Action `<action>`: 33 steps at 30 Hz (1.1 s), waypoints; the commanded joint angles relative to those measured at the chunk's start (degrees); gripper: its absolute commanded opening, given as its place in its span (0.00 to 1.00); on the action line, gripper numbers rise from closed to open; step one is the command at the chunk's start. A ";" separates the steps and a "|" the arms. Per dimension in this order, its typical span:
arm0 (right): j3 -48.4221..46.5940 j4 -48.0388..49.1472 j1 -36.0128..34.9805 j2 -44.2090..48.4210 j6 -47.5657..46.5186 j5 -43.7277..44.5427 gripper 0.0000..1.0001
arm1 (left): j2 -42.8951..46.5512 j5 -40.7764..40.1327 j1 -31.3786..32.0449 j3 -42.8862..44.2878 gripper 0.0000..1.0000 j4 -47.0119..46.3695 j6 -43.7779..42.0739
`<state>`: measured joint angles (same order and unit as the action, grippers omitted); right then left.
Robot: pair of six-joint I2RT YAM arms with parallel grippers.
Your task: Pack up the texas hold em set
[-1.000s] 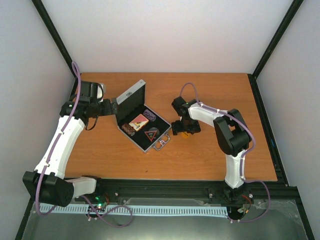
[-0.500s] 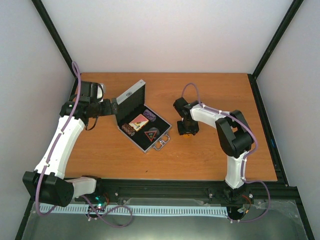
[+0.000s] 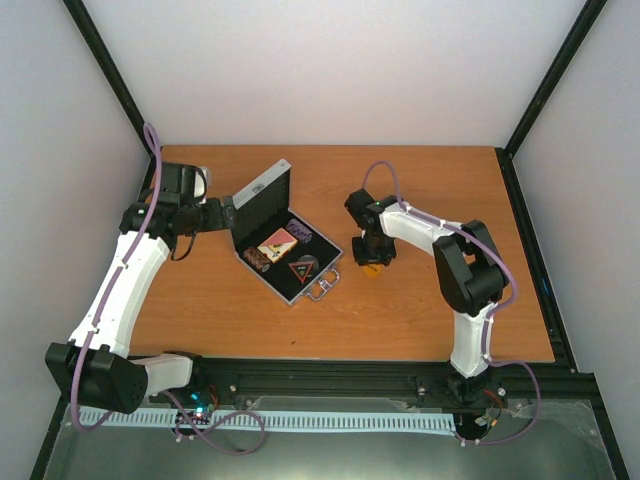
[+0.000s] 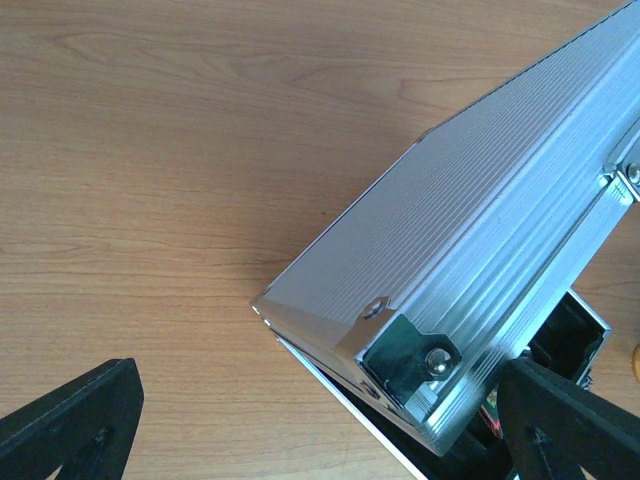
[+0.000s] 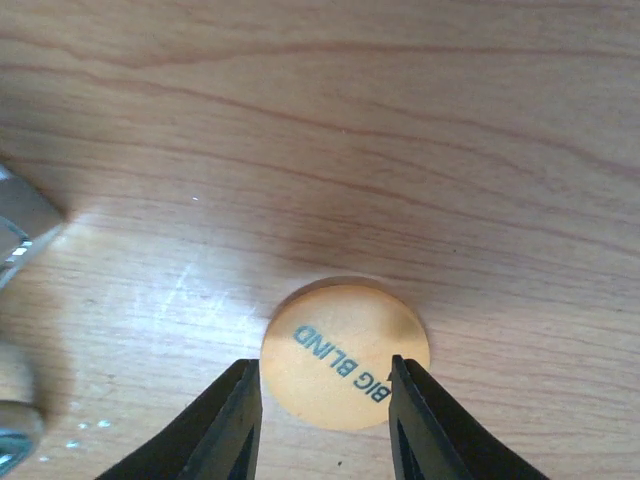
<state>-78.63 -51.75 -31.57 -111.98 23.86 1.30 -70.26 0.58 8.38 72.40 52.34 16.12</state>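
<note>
The orange disc's print has one finger of my right gripper over it, so I need to open wider, shift over and grip the orange disc's opposite edges (image 5: 426, 352).
The silver case (image 3: 302, 291) lies open left of centre, its lid (image 3: 262, 195) upright. Inside its black lining are a red card deck (image 3: 277, 240), chip stacks (image 3: 257, 258) and a dark triangular button (image 3: 298, 268). My left gripper (image 3: 222, 214) is behind the lid; in the left wrist view its fingers stand wide apart on either side of the lid's ribbed corner (image 4: 480, 220). Right of the case, my right gripper (image 5: 325, 385) has its fingertips (image 5: 245, 400) just above an orange disc (image 5: 345, 340) printed BIG BLIND, which rests on the wood (image 3: 373, 269).
The case's metal handle (image 3: 322, 288) sticks out toward the near edge, close to my right gripper. A silver part of the case (image 5: 20, 225) shows at the left edge of the right wrist view. Black frame posts (image 3: 530, 200) line the table's sides.
My right gripper's fingers have drawn in from wide open, above the orange disc, and the wrist has shifted slightly. The left arm and the case have not moved.
</note>
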 commanded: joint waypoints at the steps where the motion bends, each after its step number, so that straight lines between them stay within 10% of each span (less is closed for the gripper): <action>1: -3.28 -2.74 -0.07 3.02 0.66 -0.48 0.39 | 0.12 -0.72 0.14 0.33 1.00 1.16 -0.87; 11: -2.88 -2.78 0.01 0.67 -1.39 1.09 0.89 | 0.12 -0.65 0.15 0.64 1.00 1.48 -0.90; 33: 5.86 6.19 2.93 -3.59 -7.03 -3.42 0.76 | -0.32 -2.69 0.14 3.17 1.00 3.87 -0.85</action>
<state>-76.69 -49.52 -28.95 -113.36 18.02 0.05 -70.28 -0.19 8.38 73.19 53.89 16.12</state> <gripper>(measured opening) 0.766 0.998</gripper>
